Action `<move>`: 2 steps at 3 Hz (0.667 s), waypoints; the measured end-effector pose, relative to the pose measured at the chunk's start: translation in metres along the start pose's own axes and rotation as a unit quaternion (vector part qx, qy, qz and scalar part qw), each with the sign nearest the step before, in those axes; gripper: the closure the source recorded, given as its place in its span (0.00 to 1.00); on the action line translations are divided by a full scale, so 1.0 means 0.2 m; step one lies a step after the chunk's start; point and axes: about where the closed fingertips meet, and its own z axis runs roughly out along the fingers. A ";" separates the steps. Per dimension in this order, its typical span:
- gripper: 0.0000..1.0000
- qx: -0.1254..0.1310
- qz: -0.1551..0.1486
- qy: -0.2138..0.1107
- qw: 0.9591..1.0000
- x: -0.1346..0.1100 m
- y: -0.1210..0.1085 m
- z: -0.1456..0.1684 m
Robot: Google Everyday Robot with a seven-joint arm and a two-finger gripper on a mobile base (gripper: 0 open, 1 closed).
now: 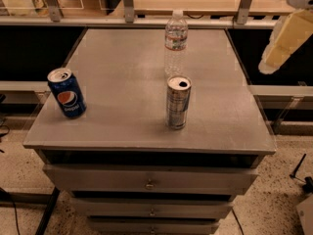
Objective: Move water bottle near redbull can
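Next, my gripper should go to the water bottle's upper body (176,36), just below its white cap, and close there.
The water bottle (175,40) is clear ribbed plastic with a white cap and a white-and-red label band. It stands upright at the back middle of the grey cabinet top (122,82). The redbull can (178,102) is slim and silver-grey with an opened top. It stands upright in front of the bottle, a short gap apart. My gripper (285,39) shows as a pale cream and white shape at the upper right. It hangs off the cabinet's right side, level with the bottle and well to its right, holding nothing that I can see.
A blue Pepsi can (67,92) stands near the cabinet top's left front corner. The cabinet has drawers (149,182) below. A wooden counter with metal posts (128,1) runs behind the cabinet. A low shelf edge (281,90) lies to the right.
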 end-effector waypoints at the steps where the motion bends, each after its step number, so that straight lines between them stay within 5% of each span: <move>1: 0.00 0.007 0.030 -0.044 0.999 -0.08 -0.25 0.10; 2: 0.00 0.002 0.045 -0.120 0.992 -0.23 -0.40 0.24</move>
